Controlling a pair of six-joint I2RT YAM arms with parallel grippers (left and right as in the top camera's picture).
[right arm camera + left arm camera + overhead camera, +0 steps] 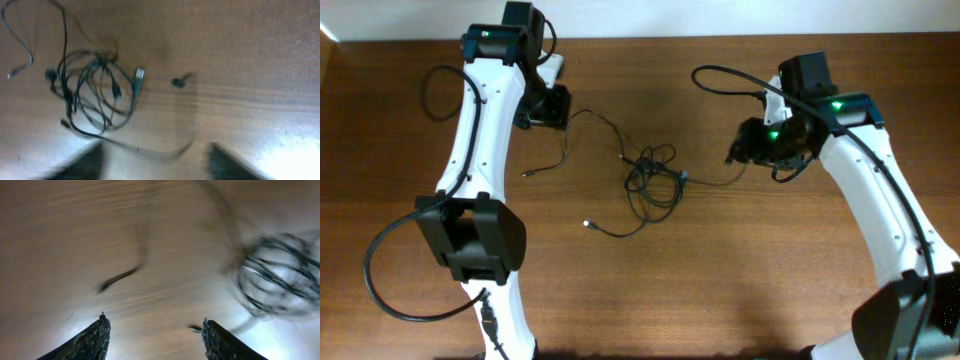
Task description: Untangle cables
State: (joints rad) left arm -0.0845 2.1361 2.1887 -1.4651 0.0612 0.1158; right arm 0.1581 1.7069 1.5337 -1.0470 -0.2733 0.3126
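Note:
The left gripper should next move to the knot's crossing cords (pixel 646 170) (pixel 265 260) in the middle of the tangled cables and close there.
The cables (pixel 650 178) lie as a tangled knot of thin black cords at the table's middle, with loose ends running out to the left, the lower left and the right. The knot shows blurred at the right of the left wrist view (pixel 277 277) and at the left of the right wrist view (pixel 92 90). My left gripper (pixel 548 108) is open and empty above the wood, to the upper left of the knot (pixel 155 325). My right gripper (pixel 738 148) is open and empty to the right of it (pixel 155 157), over a cord end that curves between its fingers.
The wooden table (pixel 720 260) fills the view. A small dark plug (pixel 177 82) lies right of the knot, on the end of a cord that curves out from it. Thick black arm cables loop beside both white arms, one at the far left (pixel 435 90).

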